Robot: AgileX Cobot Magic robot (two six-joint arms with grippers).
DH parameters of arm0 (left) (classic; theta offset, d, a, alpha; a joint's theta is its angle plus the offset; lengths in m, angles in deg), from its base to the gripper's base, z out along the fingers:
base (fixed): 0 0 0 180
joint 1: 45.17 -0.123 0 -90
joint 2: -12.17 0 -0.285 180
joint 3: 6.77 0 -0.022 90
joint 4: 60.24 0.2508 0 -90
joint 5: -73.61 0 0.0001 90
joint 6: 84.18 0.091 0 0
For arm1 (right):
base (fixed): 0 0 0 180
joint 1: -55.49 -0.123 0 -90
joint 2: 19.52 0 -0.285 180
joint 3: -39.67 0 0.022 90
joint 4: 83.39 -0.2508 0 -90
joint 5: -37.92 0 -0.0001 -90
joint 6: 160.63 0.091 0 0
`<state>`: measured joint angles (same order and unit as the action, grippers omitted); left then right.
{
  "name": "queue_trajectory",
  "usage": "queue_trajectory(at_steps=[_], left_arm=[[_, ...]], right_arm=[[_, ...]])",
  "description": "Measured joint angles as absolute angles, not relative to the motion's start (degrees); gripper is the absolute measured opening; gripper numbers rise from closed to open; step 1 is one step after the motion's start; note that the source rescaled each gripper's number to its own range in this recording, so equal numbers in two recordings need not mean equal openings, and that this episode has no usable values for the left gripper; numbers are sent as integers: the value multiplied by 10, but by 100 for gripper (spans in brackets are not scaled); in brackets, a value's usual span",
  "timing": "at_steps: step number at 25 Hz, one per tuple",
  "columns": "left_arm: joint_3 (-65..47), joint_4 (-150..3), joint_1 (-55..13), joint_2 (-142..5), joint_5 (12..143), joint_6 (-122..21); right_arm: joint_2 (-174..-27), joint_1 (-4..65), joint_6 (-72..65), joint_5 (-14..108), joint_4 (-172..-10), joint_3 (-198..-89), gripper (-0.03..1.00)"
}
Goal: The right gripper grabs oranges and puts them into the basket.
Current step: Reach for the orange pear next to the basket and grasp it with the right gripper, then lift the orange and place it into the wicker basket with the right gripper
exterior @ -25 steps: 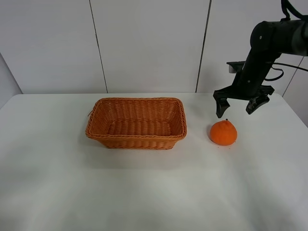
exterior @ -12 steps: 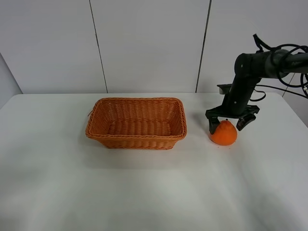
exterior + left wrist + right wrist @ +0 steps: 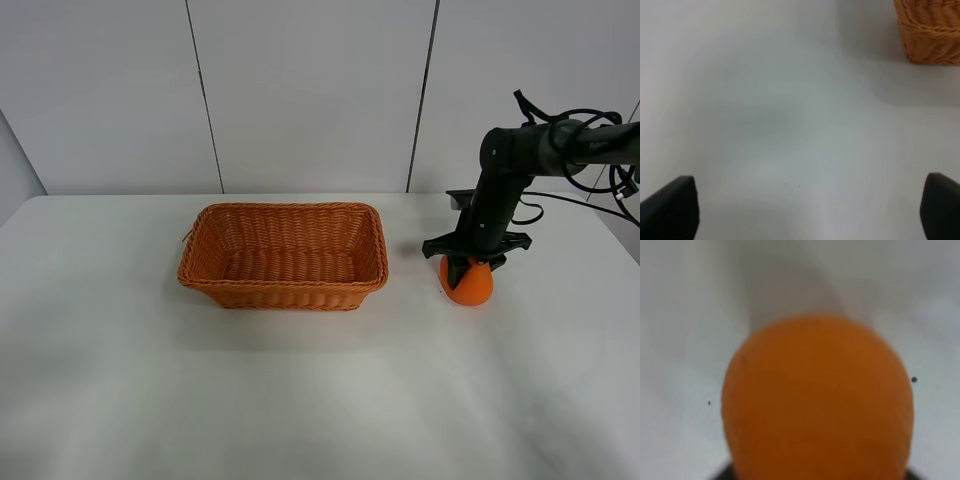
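Observation:
Next, my right gripper lets go of the orange near the middle of the empty wicker basket's bottom (image 3: pixel 301 254).
The orange (image 3: pixel 470 288) sits on the white table to the right of the wicker basket (image 3: pixel 283 292), which is empty. My right gripper (image 3: pixel 470 272) is down over the orange, with a finger on each side of it. The jaws are closed on its sides. The orange still rests on the table. In the right wrist view the orange (image 3: pixel 817 400) fills the lower middle of the frame, with white table above it and at its sides and only dark finger edges (image 3: pixel 724 474) at the bottom. My left gripper (image 3: pixel 805 207) is open and empty over bare table, with a corner of the basket (image 3: pixel 932 35) in view.
The white table (image 3: pixel 300 400) stretches from the basket towards the camera. A panelled white wall stands behind it. The right arm's cables (image 3: pixel 590 120) loop near the table's far right edge.
My right gripper has come down from above and behind the orange, and its fingers now straddle the fruit. The orange and the basket have not moved.

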<state>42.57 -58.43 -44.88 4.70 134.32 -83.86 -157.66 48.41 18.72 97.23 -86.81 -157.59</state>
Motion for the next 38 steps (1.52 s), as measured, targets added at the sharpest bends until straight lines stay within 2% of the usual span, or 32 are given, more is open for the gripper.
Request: queue_trajectory(at_steps=[1,7,13,22,26,31,38], left_arm=[[426,-584,-449,47,1343,-839],[426,-584,-449,47,1343,-839],[426,-584,-449,47,1343,-839],[426,-584,-449,47,1343,-839],[426,-584,-449,47,1343,-839],[426,-584,-449,47,1343,-839],[426,-584,-449,47,1343,-839]], right_arm=[[-1575,484,187,973,-868,-1576,0],[-1562,484,166,1005,-868,-1588,0],[-1506,484,163,1067,-870,-1667,0],[-1434,476,163,1076,-866,-1763,0],[-1433,435,163,1079,-863,-1764,0],[-1433,336,163,1077,-862,-1764,0],[-1460,228,177,979,-857,-1767,0]])
